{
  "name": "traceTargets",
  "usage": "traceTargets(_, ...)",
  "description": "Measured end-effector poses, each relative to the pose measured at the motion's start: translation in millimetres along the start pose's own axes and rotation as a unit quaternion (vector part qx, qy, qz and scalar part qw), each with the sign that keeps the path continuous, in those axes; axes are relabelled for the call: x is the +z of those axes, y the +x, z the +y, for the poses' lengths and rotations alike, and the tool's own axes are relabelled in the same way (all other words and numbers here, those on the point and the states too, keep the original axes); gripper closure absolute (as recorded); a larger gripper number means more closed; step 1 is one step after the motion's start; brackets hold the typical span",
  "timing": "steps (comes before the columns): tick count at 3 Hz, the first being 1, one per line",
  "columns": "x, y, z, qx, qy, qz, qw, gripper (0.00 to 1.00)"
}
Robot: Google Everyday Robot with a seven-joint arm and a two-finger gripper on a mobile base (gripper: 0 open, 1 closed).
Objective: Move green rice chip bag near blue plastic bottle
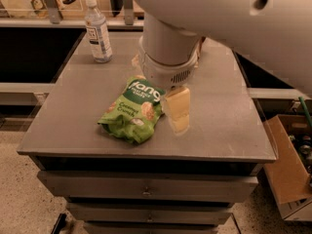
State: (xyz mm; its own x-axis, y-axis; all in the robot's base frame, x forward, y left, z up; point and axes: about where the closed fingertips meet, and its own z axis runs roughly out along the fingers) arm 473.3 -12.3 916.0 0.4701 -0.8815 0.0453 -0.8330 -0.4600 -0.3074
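Observation:
Next, I grip the green rice chip bag over the bag's middle [135, 108], between its logo end and near end.
The green rice chip bag [133, 110] lies flat on the grey table [224, 130], left of centre, with its dark green logo end pointing to the back. My gripper [177, 115] hangs from the big white arm just right of the bag, low over the table, its cream finger at the bag's right edge. The clear plastic bottle [98, 30] stands upright at the table's back left corner, well apart from the bag.
The white arm [170, 48] fills the upper middle and right and hides the table's back centre. A pale sliver of another bag [135, 60] shows beside it. A cardboard box [288, 167] stands on the floor at right. Drawers [146, 189] sit under the front edge.

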Motion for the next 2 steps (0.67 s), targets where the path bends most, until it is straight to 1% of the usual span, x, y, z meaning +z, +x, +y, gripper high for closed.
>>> traceTargets(1, 15, -11, 1, -0.089, -0.032, 0.009, 0.9955, 0.0)
traceTargets(2, 28, -21, -4, -0.12, -0.033, 0.016, 0.9921, 0.0)
